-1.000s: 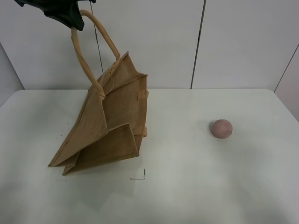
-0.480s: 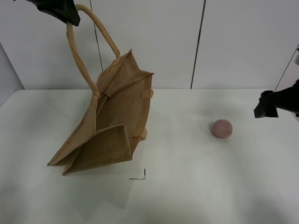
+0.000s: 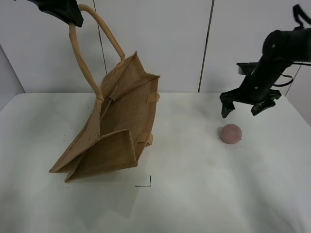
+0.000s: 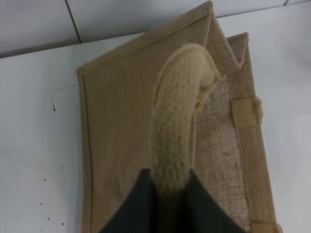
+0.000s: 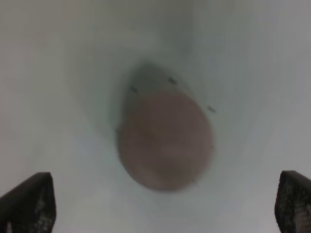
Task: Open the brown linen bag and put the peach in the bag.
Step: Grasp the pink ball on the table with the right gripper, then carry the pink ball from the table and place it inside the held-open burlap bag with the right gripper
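Observation:
The peach on the white table is next, and my right gripper should go down to it and take hold around the peach's middle (image 3: 231,133) (image 5: 165,141).
The brown linen bag (image 3: 114,131) stands tilted on the left of the white table, its mouth partly open toward the right. My left gripper (image 3: 73,18) is shut on one tan loop handle (image 4: 177,126) and holds it up high; the bag's body (image 4: 121,141) lies below in the left wrist view. The peach (image 3: 230,133) sits on the table at the right. My right gripper (image 3: 240,108) is open and hovers just above and behind the peach. In the right wrist view the peach (image 5: 165,141) lies between the two spread fingertips (image 5: 29,201), blurred.
The white table (image 3: 194,194) stretches wide around both things. A small black corner mark (image 3: 146,183) lies in front of the bag. A pale panelled wall (image 3: 170,43) stands behind the table.
My right arm has come in from the right edge and now hovers above the peach. The left gripper lifted the handle slightly a second ago, opening the bag wider, then held still.

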`<state>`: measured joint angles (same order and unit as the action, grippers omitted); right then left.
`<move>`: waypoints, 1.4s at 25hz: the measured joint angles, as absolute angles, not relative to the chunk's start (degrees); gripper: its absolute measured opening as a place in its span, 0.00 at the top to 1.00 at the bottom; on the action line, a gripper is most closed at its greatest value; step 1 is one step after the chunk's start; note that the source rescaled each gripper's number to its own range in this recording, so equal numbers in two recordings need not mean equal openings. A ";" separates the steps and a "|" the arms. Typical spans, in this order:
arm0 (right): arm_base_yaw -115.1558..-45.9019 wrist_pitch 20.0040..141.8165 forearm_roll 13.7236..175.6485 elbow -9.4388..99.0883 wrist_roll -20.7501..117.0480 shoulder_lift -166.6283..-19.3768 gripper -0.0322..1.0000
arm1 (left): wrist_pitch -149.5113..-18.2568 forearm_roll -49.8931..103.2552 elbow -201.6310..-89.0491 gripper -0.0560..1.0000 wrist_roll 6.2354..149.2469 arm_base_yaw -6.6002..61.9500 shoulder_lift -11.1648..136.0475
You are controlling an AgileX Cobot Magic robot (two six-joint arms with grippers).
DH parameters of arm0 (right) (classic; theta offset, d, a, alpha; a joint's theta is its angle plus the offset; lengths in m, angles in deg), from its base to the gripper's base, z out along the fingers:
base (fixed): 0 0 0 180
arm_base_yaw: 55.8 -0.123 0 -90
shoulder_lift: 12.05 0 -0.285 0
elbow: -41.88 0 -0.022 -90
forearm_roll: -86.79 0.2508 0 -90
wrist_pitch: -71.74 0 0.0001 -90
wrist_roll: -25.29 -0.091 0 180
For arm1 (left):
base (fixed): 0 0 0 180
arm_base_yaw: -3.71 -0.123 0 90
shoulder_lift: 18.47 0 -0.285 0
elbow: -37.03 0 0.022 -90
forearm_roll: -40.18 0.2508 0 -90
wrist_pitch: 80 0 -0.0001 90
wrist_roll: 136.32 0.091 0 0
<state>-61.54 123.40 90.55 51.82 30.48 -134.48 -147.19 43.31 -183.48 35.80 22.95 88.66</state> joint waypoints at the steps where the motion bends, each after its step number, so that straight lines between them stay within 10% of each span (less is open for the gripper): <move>1: -62.13 123.63 90.35 52.56 30.23 -135.97 0.00 | -147.19 43.31 -183.48 0.95 35.80 22.95 88.66; 21: -62.63 119.52 87.39 53.46 27.25 -147.31 0.03 | -147.19 43.31 -183.48 0.95 35.92 22.95 88.66; 23: -62.63 119.50 87.33 53.46 27.24 -147.31 0.15 | -147.19 43.31 -183.48 0.95 36.04 22.95 88.66; 28: -62.63 119.65 87.23 53.98 26.87 -146.85 0.89 | -147.19 43.31 -183.48 0.95 36.10 22.95 88.66; 35: -62.63 123.56 93.75 61.63 31.32 -141.90 0.97 | -147.19 43.31 -183.48 0.95 36.10 22.95 88.66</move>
<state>-62.63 123.56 93.75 61.63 31.32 -141.90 -147.19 43.31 -183.48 36.10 22.95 88.66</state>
